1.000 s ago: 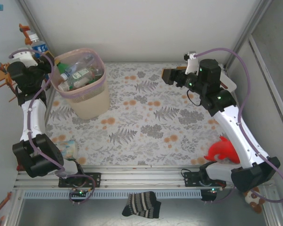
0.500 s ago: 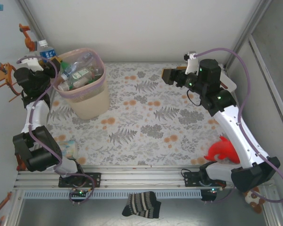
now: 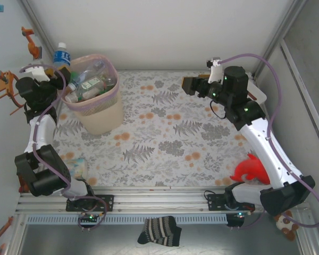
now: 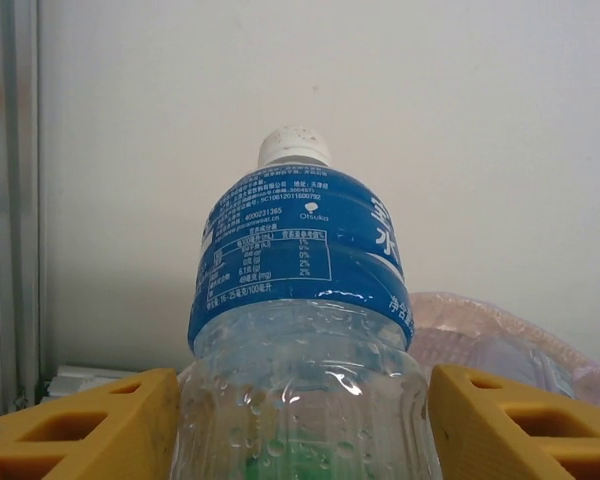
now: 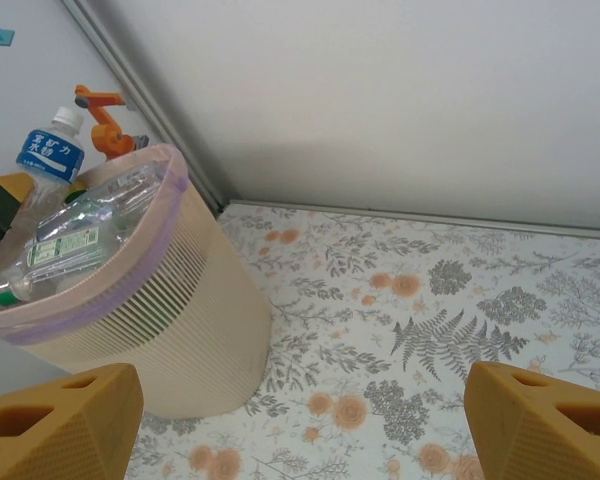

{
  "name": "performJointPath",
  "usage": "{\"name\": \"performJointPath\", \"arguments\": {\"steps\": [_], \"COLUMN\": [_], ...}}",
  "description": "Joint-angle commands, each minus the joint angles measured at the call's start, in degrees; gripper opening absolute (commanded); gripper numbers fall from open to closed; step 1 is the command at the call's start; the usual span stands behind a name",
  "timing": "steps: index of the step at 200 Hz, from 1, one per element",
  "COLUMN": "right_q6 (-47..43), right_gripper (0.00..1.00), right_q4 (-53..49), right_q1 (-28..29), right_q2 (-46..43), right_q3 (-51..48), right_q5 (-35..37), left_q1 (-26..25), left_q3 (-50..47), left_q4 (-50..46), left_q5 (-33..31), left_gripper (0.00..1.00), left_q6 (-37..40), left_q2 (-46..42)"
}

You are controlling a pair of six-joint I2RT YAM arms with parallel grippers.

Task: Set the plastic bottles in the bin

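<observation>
Next, my left gripper tips the upright bottle inward and lets it go in the bin, as it now holds the bottle below its label point(image 4: 298, 245) at the bin's rim.
The pale pink bin point(image 3: 95, 106) stands at the table's far left, with several crushed clear bottles point(image 3: 87, 81) piled to its rim; the bin point(image 5: 130, 300) also shows in the right wrist view. My left gripper point(image 3: 54, 69) is raised beside the bin's left rim, shut on a clear bottle point(image 4: 302, 330) with a blue label and white cap, held upright. That bottle point(image 3: 61, 54) pokes up above the rim, and the same bottle point(image 5: 48, 152) stands behind the bin in the right wrist view. My right gripper point(image 3: 187, 85) hovers open over the far right of the table, nothing between its fingers point(image 5: 540, 425).
A floral cloth point(image 3: 170, 133) covers the table. A red toy dolphin point(image 3: 251, 170) lies at the right edge by the right arm. A small pale object point(image 3: 78, 166) sits at the near left. A striped sock point(image 3: 159, 231) lies below the rail. Orange hooks point(image 3: 31, 41) hang on the left wall.
My left gripper has swung the blue-labelled bottle down and rightward, from behind the bin's left side toward its rim. The right arm has stayed still.
</observation>
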Motion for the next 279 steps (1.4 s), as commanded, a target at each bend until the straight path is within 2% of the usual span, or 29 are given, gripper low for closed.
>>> {"name": "performJointPath", "arguments": {"steps": [1,29,43,70,101,122,170,205,223,252,279], "right_q6": [0.28,0.17,0.19,0.08,-0.10,-0.10,-0.19,0.08,0.16,0.21,0.32], "right_gripper": [0.83,0.83,0.83,0.83,0.83,0.83,0.83,0.83,0.83,0.83,0.83], "right_q4": [2.18,2.18,2.26,2.27,2.15,2.13,1.70,1.74,1.83,1.90,2.14], "right_q1": [-0.35,-0.35,-0.35,-0.35,-0.35,-0.35,-0.35,-0.35,-0.35,-0.35,-0.35], "right_q2": [0.02,-0.13,-0.32,-0.71,-0.51,-0.55,-0.06,0.58,0.82,1.09,1.26], "right_q3": [0.57,0.56,0.39,-0.04,0.38,0.39,1.13,1.70,1.81,1.98,1.97], "right_q5": [-0.85,-0.85,-0.85,-0.47,-0.60,-0.42,-0.37,-0.59,-0.75,-0.94,-1.03], "left_q1": [0.02,0.05,0.02,0.02,-0.41,-0.68,-1.51,-1.83,-2.13,-2.60,-4.03], "left_q3": [2.80,5.57,5.78,9.27,17.37,20.73,23.25,22.86,21.47,19.54,19.96], "left_q4": [-4.37,-8.59,-8.73,-12.43,-19.67,-22.87,-26.17,-25.69,-24.51,-23.81,-26.67], "left_q5": [2.79,5.28,6.38,10.08,17.87,20.85,24.86,28.08,26.48,17.33,10.65], "left_gripper": [0.61,0.51,0.49,0.48,0.49,0.53,0.73,0.76,0.78,0.85,0.87], "left_q6": [1.82,2.77,3.07,5.74,7.60,8.16,10.73,11.53,11.76,12.09,13.53], "left_q2": [-1.34,0.04,0.41,2.68,8.41,11.14,13.11,13.03,11.38,7.45,4.62]}}
